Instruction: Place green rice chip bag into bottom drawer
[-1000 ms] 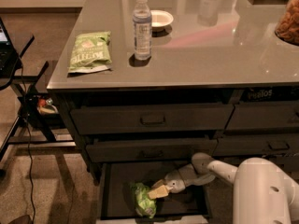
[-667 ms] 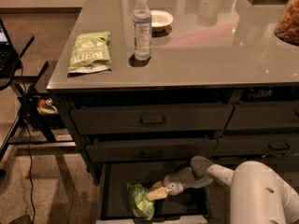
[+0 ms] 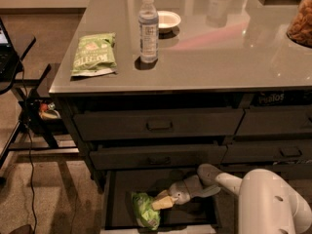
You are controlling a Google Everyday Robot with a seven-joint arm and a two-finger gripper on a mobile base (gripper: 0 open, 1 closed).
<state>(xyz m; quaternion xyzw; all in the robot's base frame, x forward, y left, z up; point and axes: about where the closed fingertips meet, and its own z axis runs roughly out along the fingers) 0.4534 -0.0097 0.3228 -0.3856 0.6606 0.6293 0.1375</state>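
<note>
I will release the green rice chip bag near the middle of the open bottom drawer's dark bottom [image 3: 156,207].
The green rice chip bag [image 3: 145,210] is bright green and crinkly. It hangs from my gripper inside the open bottom drawer [image 3: 119,199], left of the middle. My gripper [image 3: 164,202] reaches into the drawer from the right at the end of the pale arm [image 3: 229,182]. It is shut on the bag's upper right edge, and the bag rests low in the drawer. The two shallower drawers above, the upper [image 3: 158,124] and the lower [image 3: 158,156], are closed.
On the countertop [image 3: 219,57] lie a duller olive-green bag [image 3: 93,53], a water bottle [image 3: 148,27], a small white bowl [image 3: 167,19] and a snack jar [image 3: 301,18]. My white arm is at the lower right. A black stand with cables [image 3: 29,116] is on the left.
My gripper and the bag have sunk slightly down and to the left inside the bottom drawer. Nothing on the countertop has moved.
</note>
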